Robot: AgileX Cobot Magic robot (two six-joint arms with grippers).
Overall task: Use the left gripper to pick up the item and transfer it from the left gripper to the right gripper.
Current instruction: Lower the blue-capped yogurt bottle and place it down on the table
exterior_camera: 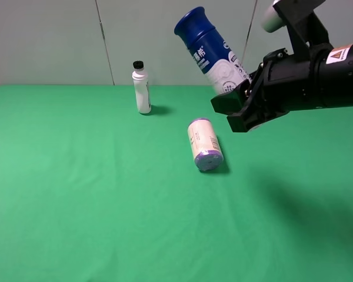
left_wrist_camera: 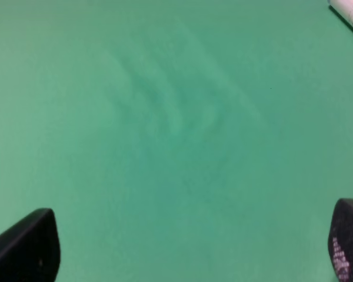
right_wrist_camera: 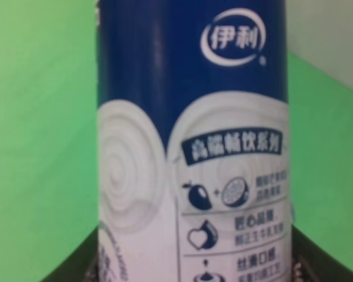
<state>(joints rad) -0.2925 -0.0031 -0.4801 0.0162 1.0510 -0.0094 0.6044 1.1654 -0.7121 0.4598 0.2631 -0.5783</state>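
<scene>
Next, my right gripper releases the drink bottle on the table [exterior_camera: 269, 154] next to the cream cylinder, across from the white bottle.
My right gripper [exterior_camera: 240, 101] is shut on the lower end of a blue and white drink bottle [exterior_camera: 207, 50] and holds it tilted, high above the green table. In the right wrist view the bottle [right_wrist_camera: 191, 147] fills the frame, with dark fingers [right_wrist_camera: 76, 267] at its sides. My left gripper [left_wrist_camera: 188, 249] is open and empty, its two dark fingertips [left_wrist_camera: 26, 247] wide apart over bare green cloth. The left arm does not show in the exterior view.
A white bottle with a black cap [exterior_camera: 142, 88] stands at the back of the green table [exterior_camera: 76, 194]. A cream cylinder with a purple end [exterior_camera: 204, 144] lies on its side near the middle. A white object's edge [left_wrist_camera: 350, 10] shows in the left wrist view.
</scene>
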